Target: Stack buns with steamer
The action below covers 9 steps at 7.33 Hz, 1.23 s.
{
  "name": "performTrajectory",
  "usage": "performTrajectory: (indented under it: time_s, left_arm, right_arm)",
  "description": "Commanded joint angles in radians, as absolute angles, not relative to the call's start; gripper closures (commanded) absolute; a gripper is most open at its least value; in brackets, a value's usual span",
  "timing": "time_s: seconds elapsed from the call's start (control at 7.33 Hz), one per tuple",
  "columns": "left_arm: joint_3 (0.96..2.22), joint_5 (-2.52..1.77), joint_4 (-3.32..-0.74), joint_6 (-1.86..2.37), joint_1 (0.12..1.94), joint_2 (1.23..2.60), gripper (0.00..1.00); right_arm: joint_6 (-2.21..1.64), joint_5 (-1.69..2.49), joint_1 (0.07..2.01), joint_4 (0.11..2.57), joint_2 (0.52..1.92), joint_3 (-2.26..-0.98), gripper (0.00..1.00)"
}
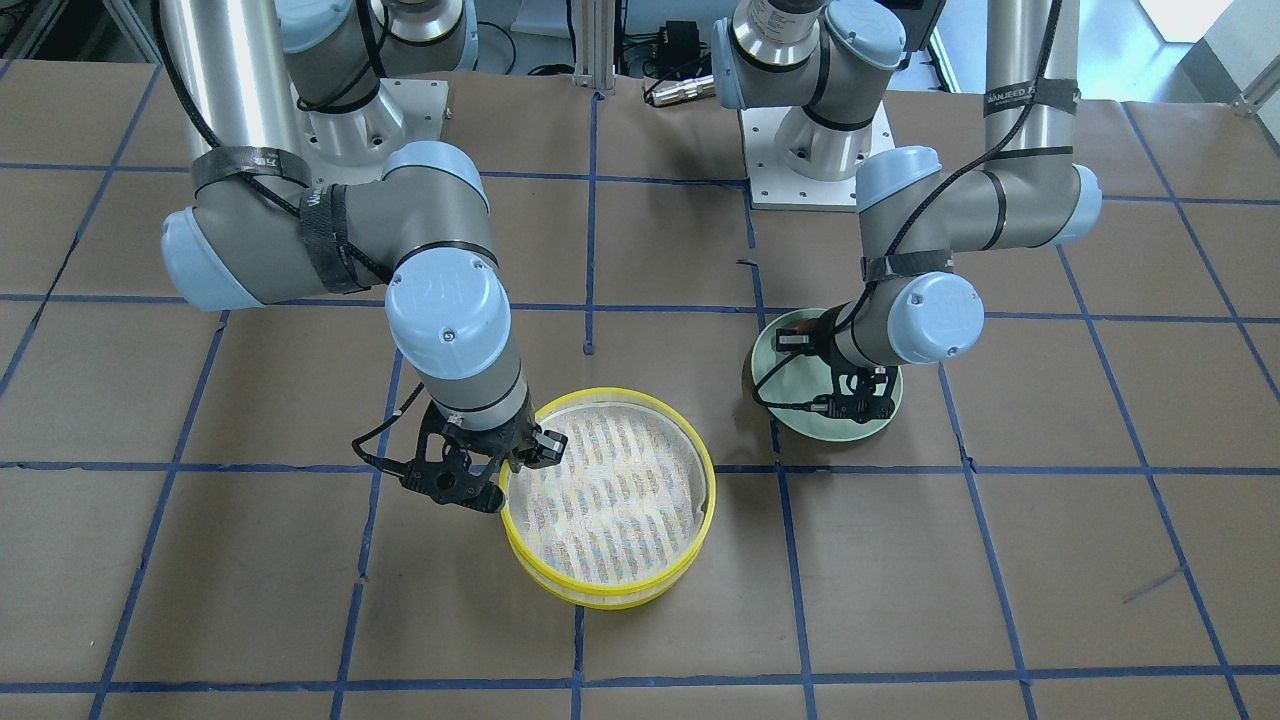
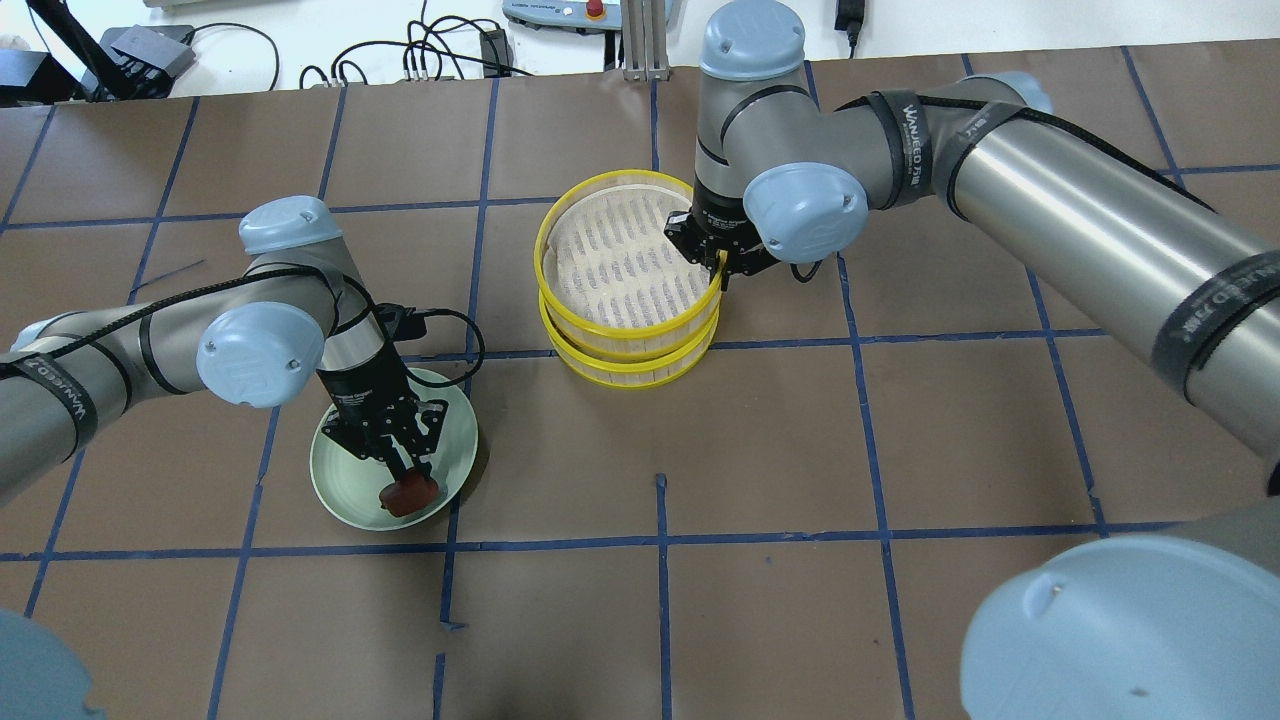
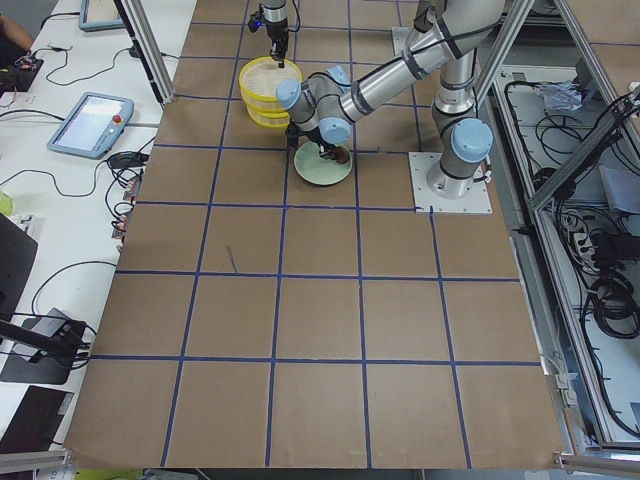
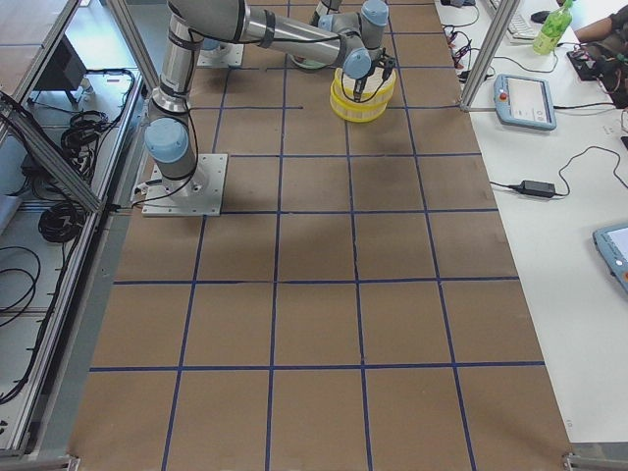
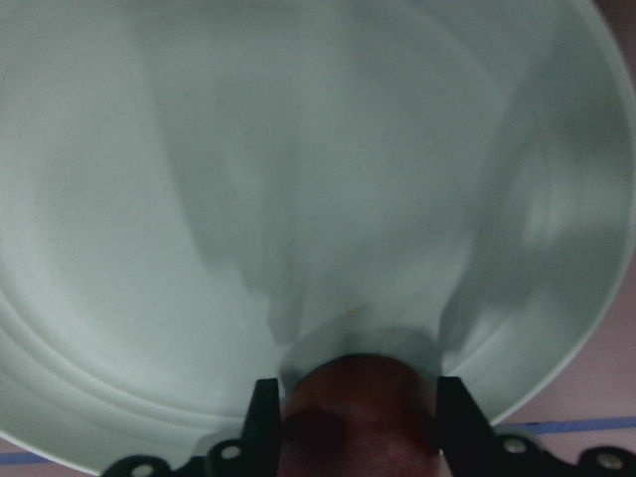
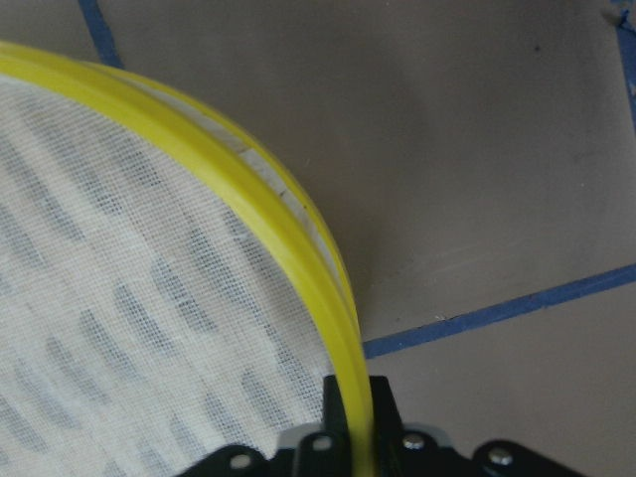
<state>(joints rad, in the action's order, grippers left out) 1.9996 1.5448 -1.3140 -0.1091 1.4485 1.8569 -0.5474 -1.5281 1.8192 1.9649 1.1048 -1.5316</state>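
Note:
The reddish-brown sweet potato will leave my left gripper near the middle of the yellow steamer's upper mesh bottom [image 1: 597,480].
The yellow steamer [image 2: 625,275] is two mesh-floored tiers, the upper one set slightly askew on the lower; it also shows in the front view [image 1: 610,500]. My right gripper [image 2: 722,272] is shut on the upper tier's rim [image 6: 298,248], one finger on each side of it. My left gripper [image 2: 405,478] is down in the pale green plate [image 2: 345,490], open around the reddish-brown sweet potato [image 2: 410,494]. In the left wrist view the sweet potato [image 5: 358,397] sits between the fingers on the plate [image 5: 298,179]. The white bun is hidden.
The table is brown board with a blue tape grid [image 2: 660,545]. The plate [image 1: 850,432] lies about one grid square from the steamer. Cables and a controller lie beyond the far table edge [image 2: 420,55].

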Motion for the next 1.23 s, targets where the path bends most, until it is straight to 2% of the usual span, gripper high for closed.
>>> performTrajectory:
  time_s: [0.0,0.41,0.55,0.68,0.82,0.95,1.09]
  left_arm:
    - [1.92,1.546,-1.331,-0.113,1.448,1.844,1.0]
    - [1.636,1.403,-1.548,0.031,1.447,1.83,1.0]
    - [1.602,1.344,-1.543,0.102,1.456,1.832,1.0]
    - [1.589,1.265,-1.517,0.188,1.465,1.83,1.0]
    - [1.586,1.187,-1.458,0.269,1.474,1.832,1.0]
    - [1.586,1.108,-1.39,0.355,1.524,1.841,1.0]
    - [1.588,1.097,-1.326,0.4,1.57,1.857,0.99]
  right_arm:
    - [-0.542,-1.535,1.827,1.962,1.117,-1.549,0.96]
    - [-0.544,-1.526,1.827,1.965,1.111,-1.554,0.91]
    - [-0.545,-1.525,1.827,1.968,1.109,-1.554,0.81]
    - [-0.549,-1.525,1.827,1.97,1.109,-1.554,0.58]
    - [-0.535,-1.526,1.827,1.973,1.109,-1.554,0.13]
    - [-0.531,-1.531,1.822,1.974,1.108,-1.545,0.01]
    - [-0.5,-1.526,1.784,1.97,1.121,-1.537,0.01]
